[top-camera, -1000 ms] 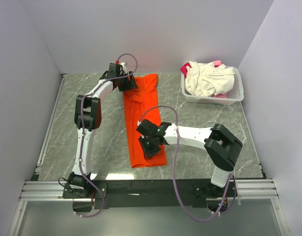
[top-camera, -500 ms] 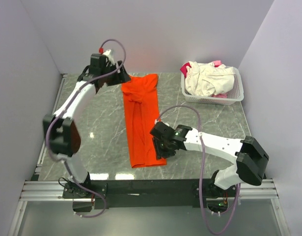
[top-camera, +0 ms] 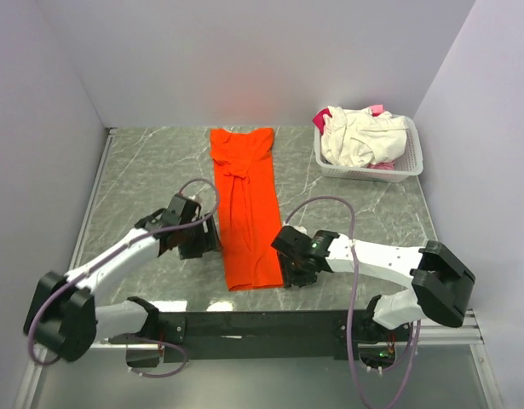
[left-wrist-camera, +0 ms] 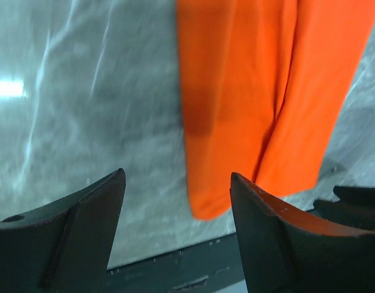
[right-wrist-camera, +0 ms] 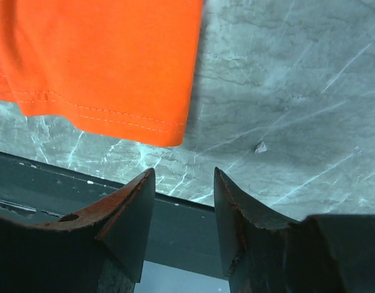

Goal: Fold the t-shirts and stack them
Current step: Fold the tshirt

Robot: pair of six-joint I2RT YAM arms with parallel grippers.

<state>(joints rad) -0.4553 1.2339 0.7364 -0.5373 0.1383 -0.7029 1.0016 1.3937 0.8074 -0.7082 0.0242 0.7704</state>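
Observation:
The robot's left gripper will close on the near corner (top-camera: pixel 229 286) (left-wrist-camera: pixel 199 211) of the orange t-shirt, across the strip's near end from the corner at the right gripper.
The orange t-shirt (top-camera: pixel 246 204) lies folded into a long narrow strip down the middle of the table. My left gripper (top-camera: pixel 206 241) is open and empty just left of its near end; that end shows in the left wrist view (left-wrist-camera: pixel 248 110). My right gripper (top-camera: pixel 297 274) is open and empty at the strip's near right corner, seen in the right wrist view (right-wrist-camera: pixel 102 67). Cream-white (top-camera: pixel 357 136) and pink (top-camera: pixel 320 118) shirts lie crumpled in the basket.
A white slatted basket (top-camera: pixel 411 153) stands at the back right. The table's dark front rail (top-camera: pixel 270 322) runs on the near side of both grippers. White walls enclose the table at left, back and right.
My left arm has swung from the shirt's far left corner down to its near left side. My right gripper has slid off the cloth toward the near right corner. The shirt's far end lies flatter.

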